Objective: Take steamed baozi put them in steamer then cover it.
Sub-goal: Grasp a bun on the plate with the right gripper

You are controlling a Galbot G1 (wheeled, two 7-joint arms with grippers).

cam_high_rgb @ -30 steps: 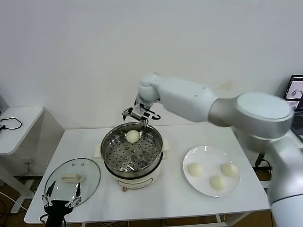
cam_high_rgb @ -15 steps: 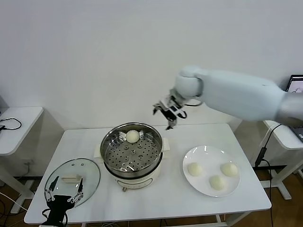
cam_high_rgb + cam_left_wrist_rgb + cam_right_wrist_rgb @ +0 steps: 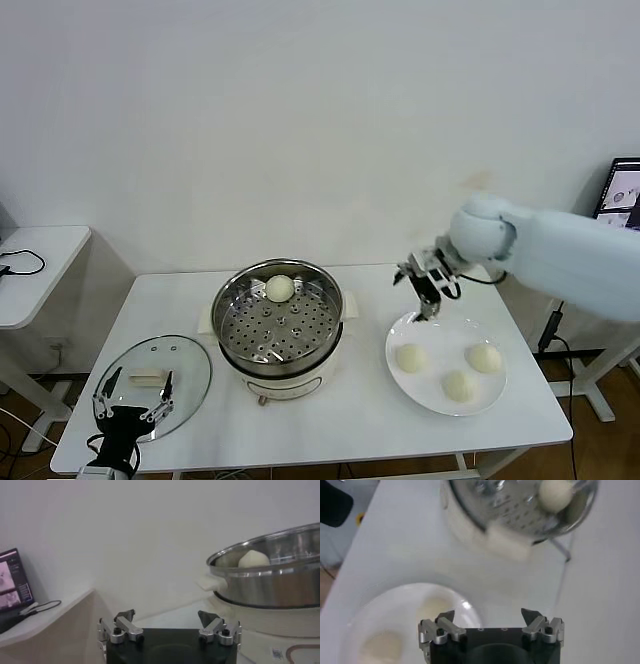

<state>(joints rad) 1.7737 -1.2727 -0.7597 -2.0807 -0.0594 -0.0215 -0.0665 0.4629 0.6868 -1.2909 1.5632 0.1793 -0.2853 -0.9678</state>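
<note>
I need to bring my right gripper to close on the sides of the baozi (image 3: pixel 411 358) (image 3: pixel 435 608) that lies nearest to the steel steamer on the white plate.
The steel steamer (image 3: pixel 280 318) stands mid-table with one baozi (image 3: pixel 280 288) on its perforated tray at the far side; the bun also shows in the right wrist view (image 3: pixel 556 494) and the left wrist view (image 3: pixel 253 559). Three baozi (image 3: pixel 411 357) (image 3: pixel 485 357) (image 3: pixel 459 385) lie on a white plate (image 3: pixel 400 333) at the right. My right gripper (image 3: pixel 425 283) is open and empty, just above the plate's far left rim. The glass cover (image 3: pixel 153 383) lies flat at the front left. My left gripper (image 3: pixel 131 412) is open and empty at the cover's near edge.
The white table's front edge (image 3: pixel 330 462) runs close below the plate and cover. A small side table (image 3: pixel 35 262) with a cable stands at the left. A laptop screen (image 3: pixel 625 188) shows at the far right.
My right gripper, empty, has swung from over the steamer's far rim rightward and down to the plate's far left rim. The bun stays in the steamer. The left gripper has barely moved.
</note>
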